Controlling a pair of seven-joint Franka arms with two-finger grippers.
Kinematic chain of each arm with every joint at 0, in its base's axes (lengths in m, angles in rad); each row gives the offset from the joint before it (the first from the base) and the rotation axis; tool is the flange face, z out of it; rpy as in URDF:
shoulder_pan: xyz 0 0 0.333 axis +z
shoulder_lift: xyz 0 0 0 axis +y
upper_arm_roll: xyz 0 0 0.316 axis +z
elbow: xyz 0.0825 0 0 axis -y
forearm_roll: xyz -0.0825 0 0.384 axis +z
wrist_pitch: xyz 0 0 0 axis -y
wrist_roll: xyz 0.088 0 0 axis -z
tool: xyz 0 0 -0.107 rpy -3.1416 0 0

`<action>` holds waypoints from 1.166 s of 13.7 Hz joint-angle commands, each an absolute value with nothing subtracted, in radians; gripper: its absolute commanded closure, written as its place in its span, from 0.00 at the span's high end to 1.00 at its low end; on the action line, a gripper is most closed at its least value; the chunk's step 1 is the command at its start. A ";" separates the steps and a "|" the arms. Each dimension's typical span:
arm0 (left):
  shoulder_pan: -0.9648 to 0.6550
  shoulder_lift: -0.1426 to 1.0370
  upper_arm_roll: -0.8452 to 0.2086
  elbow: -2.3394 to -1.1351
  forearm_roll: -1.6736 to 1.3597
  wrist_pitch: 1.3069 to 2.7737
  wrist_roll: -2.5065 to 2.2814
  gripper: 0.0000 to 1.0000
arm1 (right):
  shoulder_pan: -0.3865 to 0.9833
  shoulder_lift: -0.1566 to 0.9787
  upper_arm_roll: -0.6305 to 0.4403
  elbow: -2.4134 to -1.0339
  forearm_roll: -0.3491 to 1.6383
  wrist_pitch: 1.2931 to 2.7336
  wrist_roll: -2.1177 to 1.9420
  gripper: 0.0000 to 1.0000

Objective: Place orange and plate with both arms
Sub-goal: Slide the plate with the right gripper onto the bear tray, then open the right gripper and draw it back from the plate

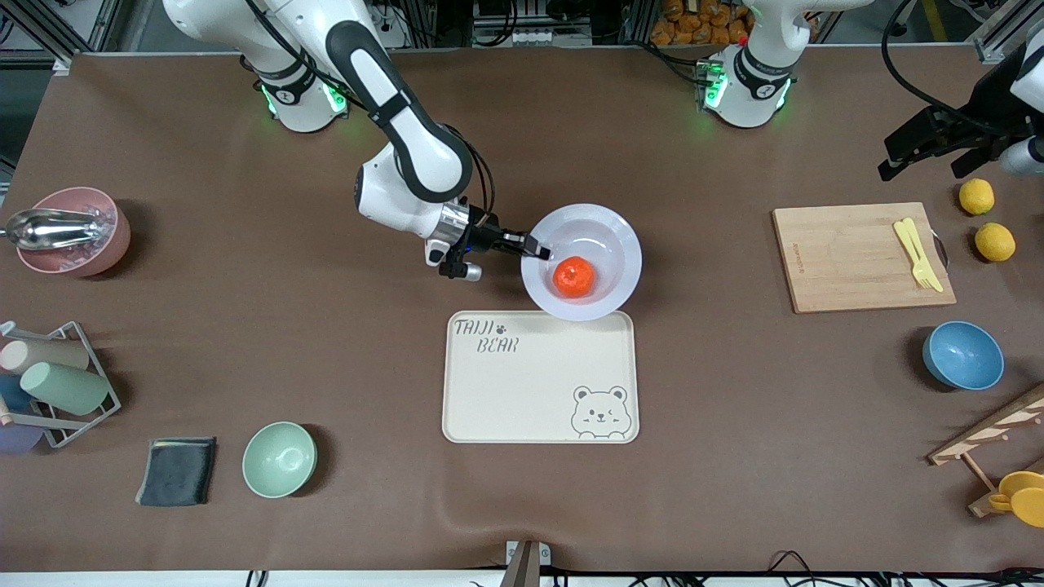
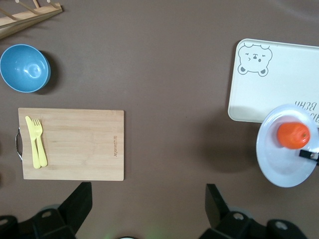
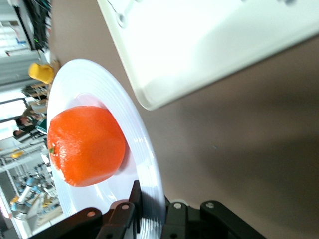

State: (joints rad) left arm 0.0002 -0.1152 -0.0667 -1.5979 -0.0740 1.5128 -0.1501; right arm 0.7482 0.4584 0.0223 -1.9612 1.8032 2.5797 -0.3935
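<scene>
The robot's right gripper will release the pale plate with its orange on the middle of the cream bear tray (image 1: 529, 370).
The orange (image 1: 573, 277) lies in the pale plate (image 1: 621, 244), which hangs a little above the table. The plate's nearer edge overlaps the back corner of the cream bear tray (image 1: 522, 391). My right gripper (image 1: 538, 249) is shut on the plate's rim at the side toward the right arm's end. The right wrist view shows its fingers (image 3: 133, 199) pinching the rim (image 3: 144, 149) beside the orange (image 3: 85, 145). My left gripper (image 1: 926, 163) waits open and empty, high over the left arm's end of the table. In its wrist view, the left gripper (image 2: 148, 199) sees the plate (image 2: 279, 169) and orange (image 2: 293, 135) farther off.
A wooden cutting board (image 1: 856, 257) with a yellow fork and knife (image 1: 917, 253), two lemons (image 1: 976, 196), a blue bowl (image 1: 962, 355) and a wooden rack (image 1: 991, 440) are at the left arm's end. A pink bowl (image 1: 73, 232), cup rack (image 1: 49, 383), dark cloth (image 1: 178, 470) and green bowl (image 1: 279, 459) are at the right arm's end.
</scene>
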 commanded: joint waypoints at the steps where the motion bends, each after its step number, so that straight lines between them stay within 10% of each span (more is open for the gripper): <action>1: 0.000 -0.147 -0.058 -1.626 -0.084 1.528 -0.123 1.00 | 0.710 0.453 0.025 -1.928 1.807 2.591 -0.370 0.00; 11: 0.003 -0.065 -0.060 -1.536 -0.025 1.505 -0.138 1.00 | 0.497 0.776 0.015 -1.516 1.122 2.462 0.024 0.00; 16: -0.021 -0.026 -0.054 -1.496 0.008 1.490 -0.138 1.00 | 0.508 0.841 0.017 -1.499 1.114 2.467 0.020 0.00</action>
